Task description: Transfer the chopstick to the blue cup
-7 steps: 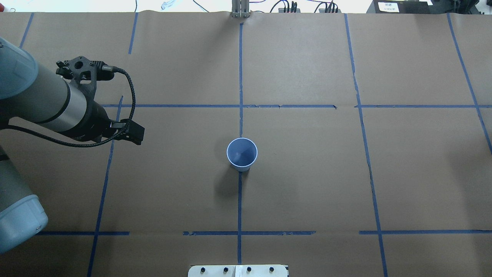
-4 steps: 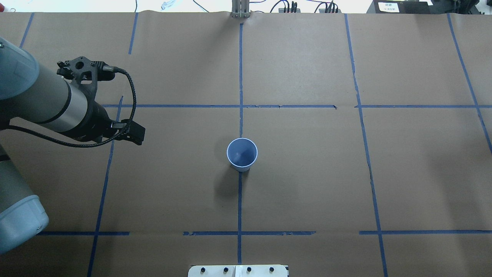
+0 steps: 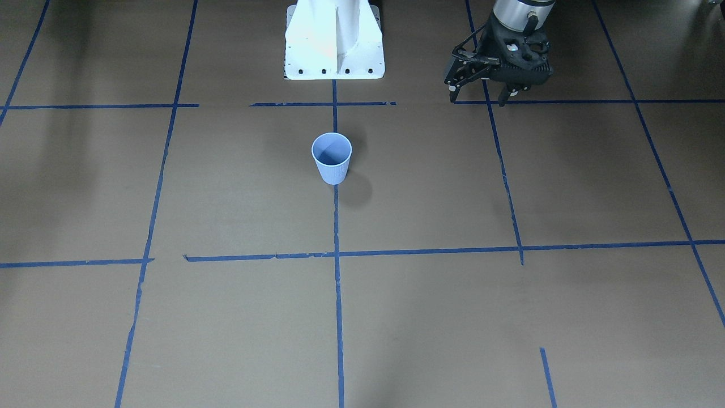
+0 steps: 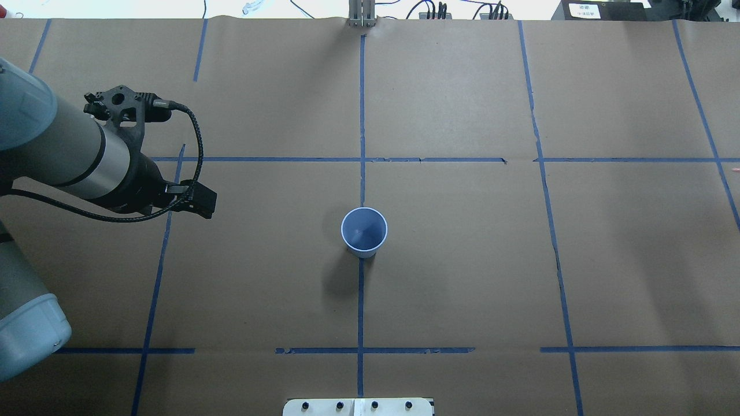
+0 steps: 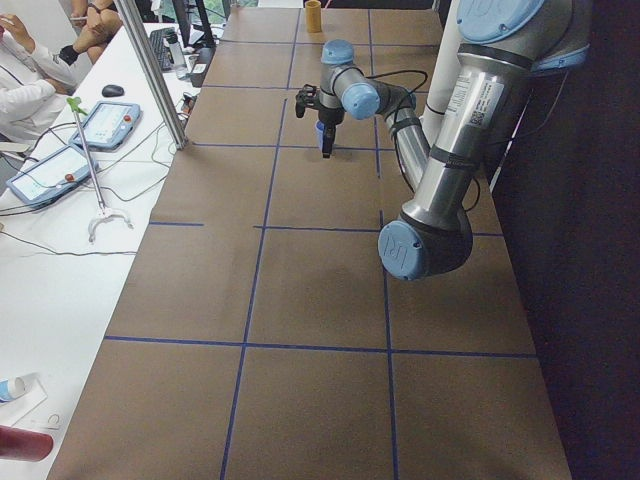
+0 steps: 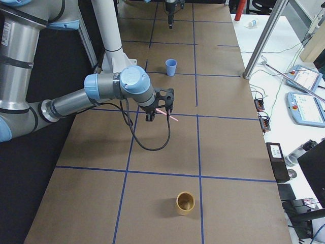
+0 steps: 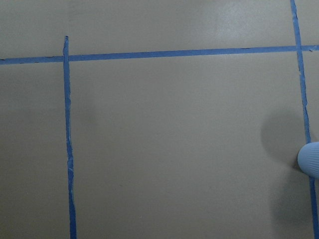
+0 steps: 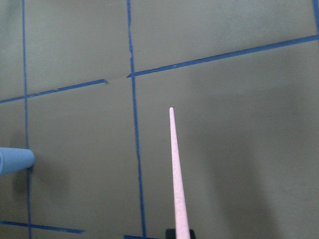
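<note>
My right gripper is going to release the pale-pink chopstick inside the opening of the blue cup [image 3: 332,152] that is on the middle tape line.
The blue cup [image 4: 363,231] stands upright on the table's middle tape line, seen also in the front view [image 3: 332,161] and the right side view [image 6: 171,67]. My right gripper [image 6: 158,111] is shut on the pale-pink chopstick [image 8: 177,179] and holds it above the table, far to the cup's right. The stick's tip points toward the cup [image 8: 15,160] and just shows at the overhead view's right edge [image 4: 736,170]. My left gripper [image 3: 477,101] is open and empty, pointing down over the table's left part, apart from the cup [image 7: 310,159].
A brown cup [image 6: 185,202] stands at the table's right end. The white robot base [image 3: 334,39] is at the near edge. Blue tape lines cross the brown paper. A metal post [image 6: 261,46] and tablets stand on the operators' side.
The chopstick's pink tip has come into the overhead view at its right edge. My left arm has barely shifted. The cup has not moved.
</note>
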Robot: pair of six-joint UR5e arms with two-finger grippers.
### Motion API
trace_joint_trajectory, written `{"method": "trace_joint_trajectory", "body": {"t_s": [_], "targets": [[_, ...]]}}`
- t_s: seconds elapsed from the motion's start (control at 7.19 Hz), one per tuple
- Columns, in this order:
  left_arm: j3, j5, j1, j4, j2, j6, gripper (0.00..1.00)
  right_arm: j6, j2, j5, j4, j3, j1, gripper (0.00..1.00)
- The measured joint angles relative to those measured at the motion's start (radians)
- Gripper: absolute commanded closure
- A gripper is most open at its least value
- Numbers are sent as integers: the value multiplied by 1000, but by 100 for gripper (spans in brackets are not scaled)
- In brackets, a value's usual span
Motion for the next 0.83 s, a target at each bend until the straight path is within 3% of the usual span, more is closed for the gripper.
{"method": "trace_joint_trajectory", "body": {"t_s": [0.42, 0.83], "targets": [[1, 0, 0, 0, 2, 1, 0, 562, 290, 106, 85, -27, -226, 98], [4, 0, 1, 0, 3, 3, 0, 1110, 639, 81, 266, -175, -530, 97]]}}
